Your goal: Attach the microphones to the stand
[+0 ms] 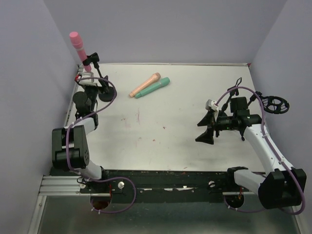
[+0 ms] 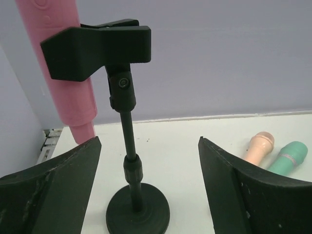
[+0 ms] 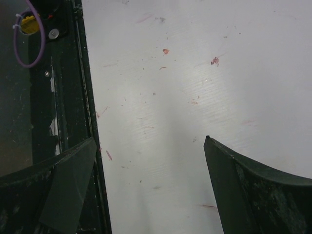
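Note:
The stand beside the black ring-shaped piece is empty. My right gripper goes there next and closes on the stand's clip (image 1: 236, 87).
The pink microphone (image 1: 75, 43) stands tilted in the black clip (image 1: 91, 59) of the stand (image 1: 106, 92) in the far left corner. In the left wrist view, the clip (image 2: 97, 46) wraps the pink microphone (image 2: 63, 73) above the stand's pole (image 2: 129, 141). My left gripper (image 1: 93, 84) is open just in front of the stand, its fingers (image 2: 58, 185) apart from the pole and holding nothing. The peach-orange microphone (image 1: 145, 85) and the mint green microphone (image 1: 152, 88) lie side by side on the table. My right gripper (image 1: 204, 129) hangs open and holds nothing.
A black ring-shaped piece (image 1: 275, 104) sits at the right edge behind the right arm. The right wrist view shows the white table (image 3: 195, 73) beside the black front rail (image 3: 63, 97). Walls close in the left, back and right sides.

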`<move>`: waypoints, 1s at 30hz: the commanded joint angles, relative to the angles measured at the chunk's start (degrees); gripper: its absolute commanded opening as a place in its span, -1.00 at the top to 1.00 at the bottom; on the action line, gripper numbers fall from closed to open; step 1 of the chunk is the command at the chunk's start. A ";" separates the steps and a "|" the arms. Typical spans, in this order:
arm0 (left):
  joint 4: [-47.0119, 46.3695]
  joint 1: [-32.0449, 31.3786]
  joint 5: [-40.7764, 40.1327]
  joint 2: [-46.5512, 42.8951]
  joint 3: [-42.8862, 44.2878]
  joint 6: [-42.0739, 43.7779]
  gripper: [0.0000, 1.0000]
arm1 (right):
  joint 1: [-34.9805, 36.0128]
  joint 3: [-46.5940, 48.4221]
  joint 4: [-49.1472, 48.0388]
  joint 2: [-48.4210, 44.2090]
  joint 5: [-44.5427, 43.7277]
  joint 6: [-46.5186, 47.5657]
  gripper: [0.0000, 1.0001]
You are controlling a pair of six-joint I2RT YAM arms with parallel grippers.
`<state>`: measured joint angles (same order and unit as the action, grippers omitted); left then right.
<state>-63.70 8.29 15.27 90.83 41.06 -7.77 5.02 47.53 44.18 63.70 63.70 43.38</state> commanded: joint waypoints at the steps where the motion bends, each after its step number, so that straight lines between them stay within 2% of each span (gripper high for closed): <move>1: 3.58 0.41 -1.20 -9.68 -5.71 -4.34 -0.79 | -0.27 0.20 -1.38 -1.65 0.28 -0.48 -0.99; 4: 7.08 0.41 -1.91 -17.85 -10.46 -8.65 -0.79 | -0.27 0.11 -1.12 -2.61 0.37 -0.57 -1.00; 10: 29.30 0.32 0.11 -39.28 -13.11 -16.13 -0.90 | -0.27 2.12 4.84 -4.29 2.48 3.02 -1.00; 11: 33.77 0.41 0.55 -42.28 -12.76 -16.66 -0.97 | -0.18 3.61 7.12 -4.20 2.31 4.42 -1.00; 14: 45.64 0.41 4.49 -50.28 -11.18 -16.40 -0.97 | -0.27 11.41 17.57 -3.50 0.91 10.31 -1.00; 17: 51.56 -0.38 11.33 -55.39 -10.74 -17.10 -0.97 | -0.27 20.03 24.53 -3.23 -1.38 11.03 -1.00; 21: 58.31 -4.42 19.26 -57.34 -10.22 -15.01 -0.97 | -0.27 32.25 29.02 -4.11 -4.63 5.68 -1.00; 25: 69.75 -10.56 15.77 -57.86 -8.89 -7.81 -0.98 | -1.32 42.36 28.77 -3.68 -9.20 -2.31 -0.99; 30: 68.63 -12.60 14.26 -58.92 -10.12 -6.12 -0.97 | -8.69 43.87 15.34 -1.92 -14.74 -22.16 -0.99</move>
<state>0.43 -3.33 29.23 33.26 30.50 -17.23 1.52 90.26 66.89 59.46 56.16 38.44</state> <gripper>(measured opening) 0.987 0.997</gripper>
